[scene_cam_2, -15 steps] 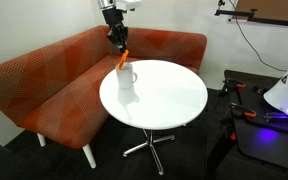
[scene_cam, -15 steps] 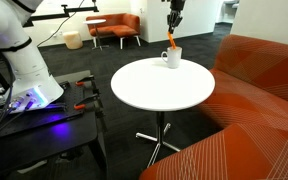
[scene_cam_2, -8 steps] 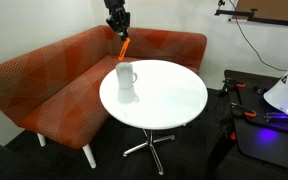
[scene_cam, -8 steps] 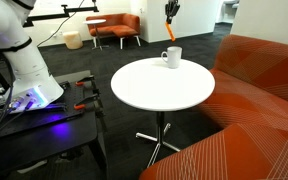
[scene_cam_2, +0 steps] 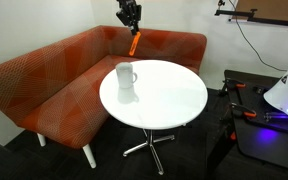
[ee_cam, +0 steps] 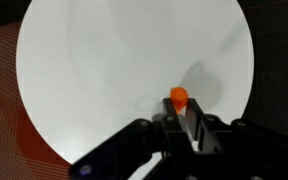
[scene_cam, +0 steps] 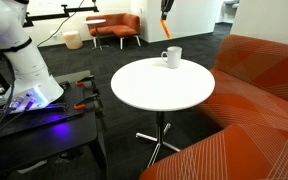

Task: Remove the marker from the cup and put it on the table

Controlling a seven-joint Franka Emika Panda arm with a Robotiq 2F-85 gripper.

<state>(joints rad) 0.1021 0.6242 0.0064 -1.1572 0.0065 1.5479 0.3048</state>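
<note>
I should let go of the thin orange marker with my gripper on the white table (scene_cam: 156, 73) near the mug, toward the workbench side.
My gripper (scene_cam_2: 131, 22) is shut on the thin orange marker (scene_cam_2: 134, 42), which hangs down from the fingers high above the round white table (scene_cam_2: 169, 105). The gripper is up above the table top, clear of the white mug (scene_cam_2: 126, 75), which stands upright on the table near the far edge. In an exterior view the gripper fingers and the marker show at the top edge, above the mug (scene_cam: 171, 57) and table (scene_cam: 154, 90). In the wrist view the marker's orange end (ee_cam: 179, 97) sits between the jaws (ee_cam: 181, 120), over the table top (ee_cam: 104, 70); the mug is out of that view.
An orange corner sofa (scene_cam_2: 44, 85) wraps round the table's far side and also shows in an exterior view (scene_cam: 254, 100). A dark workbench with cables and the robot base (scene_cam: 24, 85) stands beside the table. Orange chairs (scene_cam: 114, 28) stand far behind.
The gripper has lifted the marker out of the mug and risen, carrying it up and sideways away from the mug. The mug has stayed in place.
</note>
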